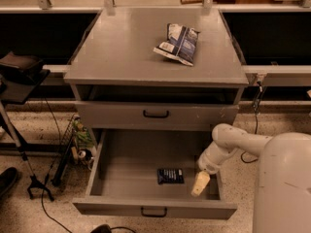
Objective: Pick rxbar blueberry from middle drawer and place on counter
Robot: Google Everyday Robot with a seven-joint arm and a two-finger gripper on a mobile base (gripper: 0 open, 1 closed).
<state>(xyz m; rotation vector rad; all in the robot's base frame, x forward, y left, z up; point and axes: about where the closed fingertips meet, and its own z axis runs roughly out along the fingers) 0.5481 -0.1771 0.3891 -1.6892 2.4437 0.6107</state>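
Observation:
Next, I grip the end (179, 175) of the rxbar blueberry nearest my white arm, inside the open middle drawer.
The rxbar blueberry (170, 175), a small flat dark navy bar, lies on the floor of the pulled-out middle drawer (121, 174), right of centre. My gripper (199, 184) hangs inside the drawer's right front corner, just right of the bar and apart from it, pointing down with pale fingers. My white arm (228, 144) reaches in from the right. The grey counter (126, 47) tops the cabinet above.
A crinkled navy-and-white snack bag (178, 43) lies on the counter's right half. The upper drawer (155, 114) is closed. A black stand and cables (29, 130) sit left of the cabinet. My white base (286, 188) fills the lower right.

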